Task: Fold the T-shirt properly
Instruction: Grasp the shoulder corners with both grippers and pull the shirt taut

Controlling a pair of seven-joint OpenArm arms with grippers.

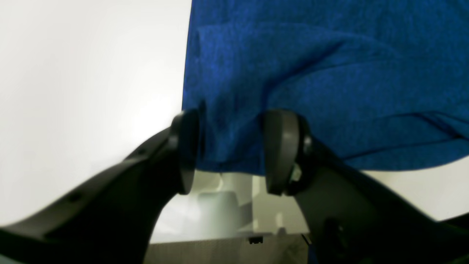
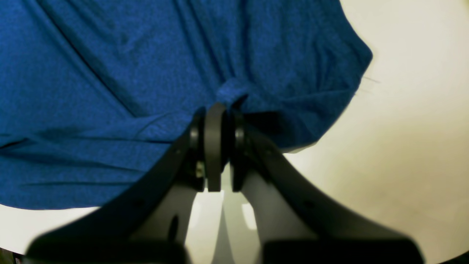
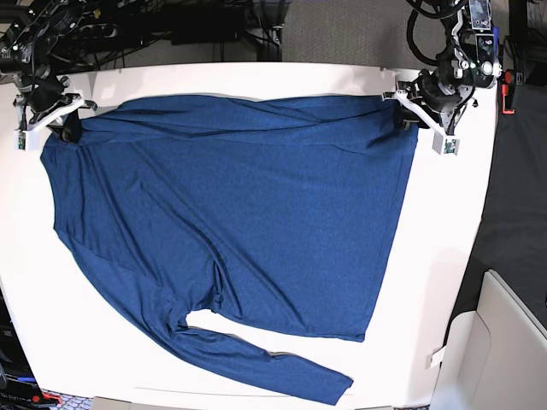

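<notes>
I can see the T-shirt's edge lying loose between my left gripper's open fingers, so next I close that gripper on the T-shirt corner's fabric (image 1: 229,134) before both grippers pull it back.
The T-shirt (image 3: 239,205) is a dark blue long-sleeved shirt lying spread over the white table (image 3: 444,256), with one sleeve trailing toward the front edge. My left gripper (image 3: 403,115) is at the shirt's far right corner. In the left wrist view it (image 1: 234,154) stands open, with the shirt's edge (image 1: 329,73) lying loose between the two pads. My right gripper (image 3: 68,128) is at the far left corner. In the right wrist view it (image 2: 220,110) is shut on a pinched bunch of the blue fabric (image 2: 110,73).
Cables and dark equipment (image 3: 171,21) crowd the space behind the table's back edge. A white panel (image 3: 504,342) stands beyond the table's right edge, across a dark gap. Bare white tabletop shows to the right of the shirt and at the front left corner.
</notes>
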